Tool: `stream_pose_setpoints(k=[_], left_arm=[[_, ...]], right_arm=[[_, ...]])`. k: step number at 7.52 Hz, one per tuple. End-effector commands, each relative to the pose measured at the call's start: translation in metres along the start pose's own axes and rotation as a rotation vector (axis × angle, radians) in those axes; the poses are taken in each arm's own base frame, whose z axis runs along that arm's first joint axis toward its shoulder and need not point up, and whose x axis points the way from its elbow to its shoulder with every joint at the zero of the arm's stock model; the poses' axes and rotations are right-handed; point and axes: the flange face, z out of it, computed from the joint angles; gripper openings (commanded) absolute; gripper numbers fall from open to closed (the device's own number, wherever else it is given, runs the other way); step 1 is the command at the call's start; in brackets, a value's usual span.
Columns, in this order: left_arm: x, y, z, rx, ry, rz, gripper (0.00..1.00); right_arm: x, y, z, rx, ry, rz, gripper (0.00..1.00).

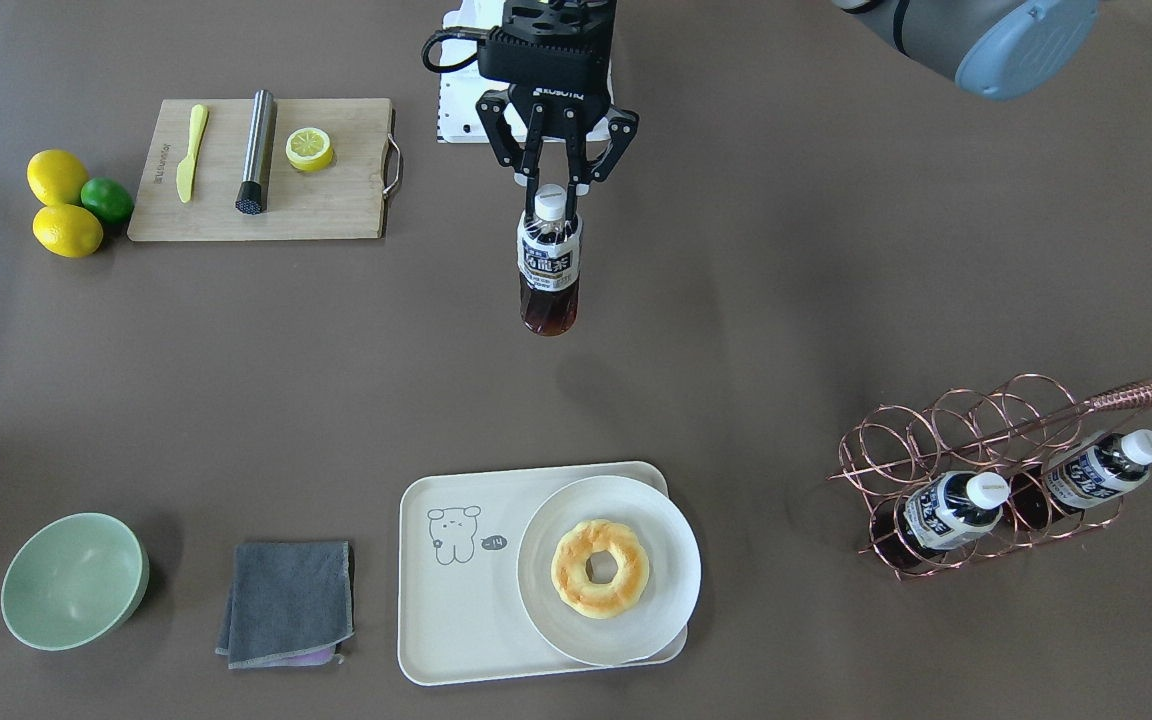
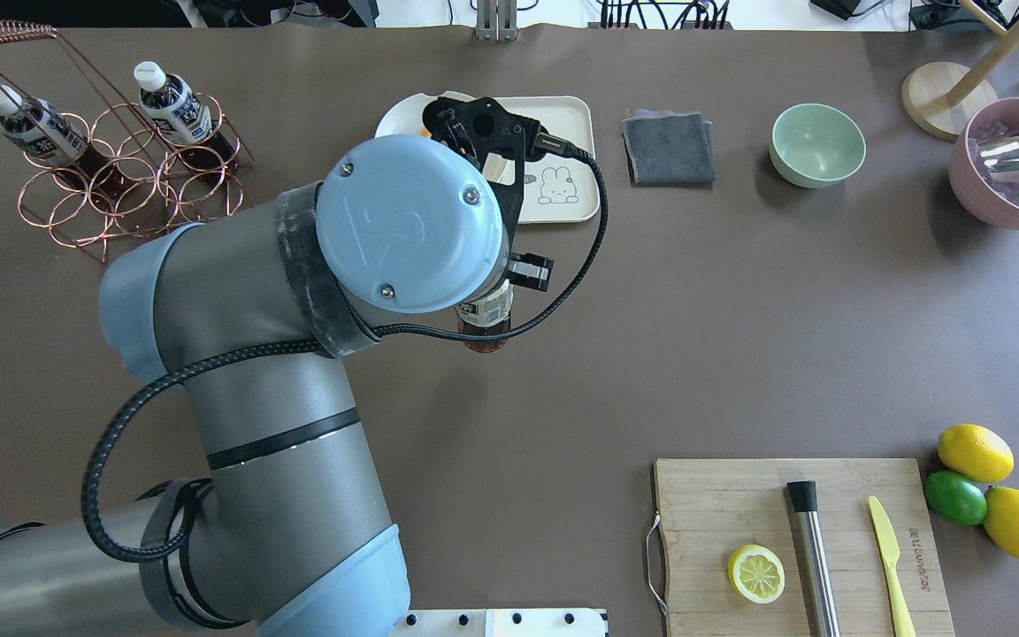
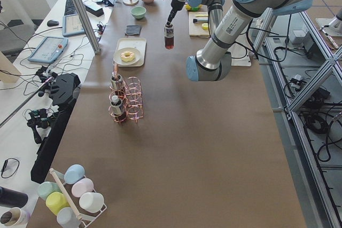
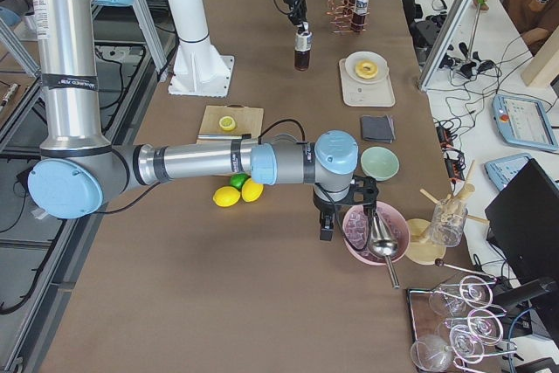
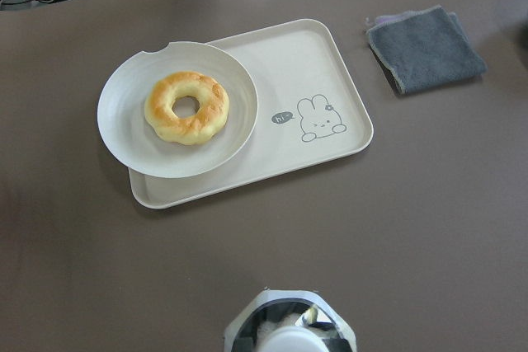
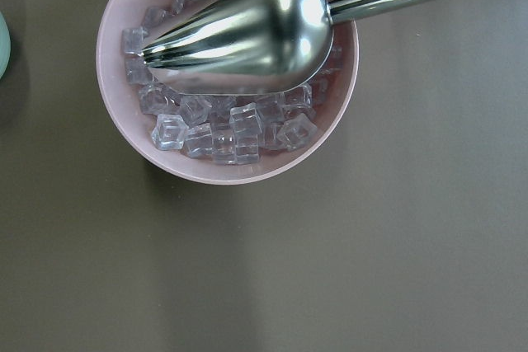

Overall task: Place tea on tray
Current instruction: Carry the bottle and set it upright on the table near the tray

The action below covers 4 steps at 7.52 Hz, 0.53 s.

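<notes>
My left gripper should release the tea bottle on the bare table [image 1: 519, 328] [image 5: 297, 302] between the cutting board and the tray.
My left gripper [image 1: 549, 193] is shut on the neck of a tea bottle [image 1: 548, 265], just below its white cap. The bottle hangs upright above the bare table, mid-table, on the robot's side of the tray. The cream tray [image 1: 456, 610] with its rabbit drawing lies at the far table edge, and the bottle's cap shows at the bottom of the left wrist view [image 5: 289, 337] with the tray [image 5: 297, 59] ahead. My right gripper [image 4: 325, 223] hovers by a pink bowl of ice [image 6: 227, 80]; I cannot tell whether it is open or shut.
A round white plate [image 1: 671, 540] with a donut [image 1: 599, 567] covers one half of the tray. A copper wire rack [image 1: 986, 420] holds two more tea bottles. A grey cloth [image 1: 288, 600], green bowl [image 1: 74, 580], cutting board [image 1: 336, 200] and lemons [image 1: 61, 205] stand around.
</notes>
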Motion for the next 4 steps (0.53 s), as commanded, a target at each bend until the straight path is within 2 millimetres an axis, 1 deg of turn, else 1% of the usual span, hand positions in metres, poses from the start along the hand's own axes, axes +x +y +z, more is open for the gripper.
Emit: stream_pose_setpoints(k=[1,2,3,4], left_arm=[[0.021,0.017,0.021,-0.022,0.023,0.02,0.0],[0.022,0.02,0.025,-0.019,0.034,0.024,0.0],[0.023,0.019,0.033,-0.021,0.03,0.025,0.0],[0.02,0.024,0.045,-0.022,0.032,0.025,0.0]], right_arm=[[0.001,0.002,0.0,-0.001,0.001,0.002,1.0],[0.003,0.003,0.001,-0.003,0.001,0.004,1.0],[0.003,0.004,0.002,-0.004,0.0,0.005,1.0],[0.002,0.004,0.002,-0.005,0.0,0.004,1.0]])
